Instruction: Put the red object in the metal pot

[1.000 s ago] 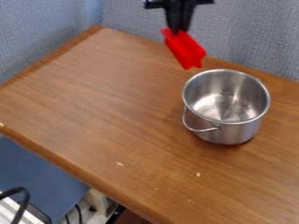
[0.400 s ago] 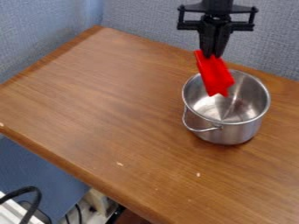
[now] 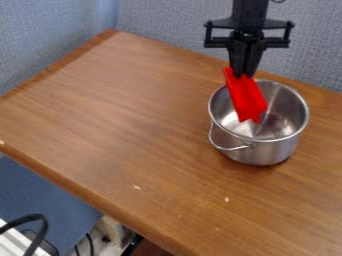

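Note:
I need to release the red object inside the metal pot [image 3: 251, 112], toward the wire-handle side.
My black gripper [image 3: 242, 66] hangs pointing down over the metal pot [image 3: 258, 123], shut on the top end of the red object [image 3: 245, 95]. The red block hangs tilted, and its lower end dips inside the pot's rim, near the left side of the opening. The shiny round pot stands on the right part of the wooden table [image 3: 120, 130], with its thin wire handle [image 3: 233, 147] hanging at the front.
The table's front edge runs diagonally from the left to the bottom right, with floor and cables [image 3: 27, 236] below it. A blue-grey wall [image 3: 147, 15] stands behind the table.
The gripper has carried the red object to the right and downward, from above the table beside the pot to over the pot, where the block now dips into the opening.

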`<control>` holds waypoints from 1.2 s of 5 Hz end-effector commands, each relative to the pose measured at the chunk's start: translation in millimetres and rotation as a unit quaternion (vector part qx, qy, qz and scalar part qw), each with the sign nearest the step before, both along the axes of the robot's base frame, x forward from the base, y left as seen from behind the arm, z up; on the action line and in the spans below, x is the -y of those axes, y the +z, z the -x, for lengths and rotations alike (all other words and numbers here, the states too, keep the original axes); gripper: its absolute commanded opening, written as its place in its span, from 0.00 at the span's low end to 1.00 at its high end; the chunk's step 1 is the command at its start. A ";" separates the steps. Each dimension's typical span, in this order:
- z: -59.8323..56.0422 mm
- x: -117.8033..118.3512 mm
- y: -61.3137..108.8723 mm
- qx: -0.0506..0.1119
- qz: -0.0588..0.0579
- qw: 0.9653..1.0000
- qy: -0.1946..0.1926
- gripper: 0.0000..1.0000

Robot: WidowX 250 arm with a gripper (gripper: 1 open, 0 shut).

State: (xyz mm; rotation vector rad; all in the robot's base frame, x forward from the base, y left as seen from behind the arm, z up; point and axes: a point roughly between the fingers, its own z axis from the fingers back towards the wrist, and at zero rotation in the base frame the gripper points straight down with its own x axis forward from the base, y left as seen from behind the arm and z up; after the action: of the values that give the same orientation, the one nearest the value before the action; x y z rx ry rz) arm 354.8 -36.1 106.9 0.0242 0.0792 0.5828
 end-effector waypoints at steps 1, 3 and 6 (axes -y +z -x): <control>-0.2 4.7 3.6 0.015 0.003 1.000 -0.005 0.00; -4.6 6.0 -3.6 0.012 -0.001 1.000 -0.006 0.00; -10.2 9.1 -15.0 0.007 -0.005 1.000 -0.009 0.00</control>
State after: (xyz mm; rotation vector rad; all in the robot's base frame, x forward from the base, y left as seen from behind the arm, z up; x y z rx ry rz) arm 365.6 -42.2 89.1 0.0325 0.0774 0.5657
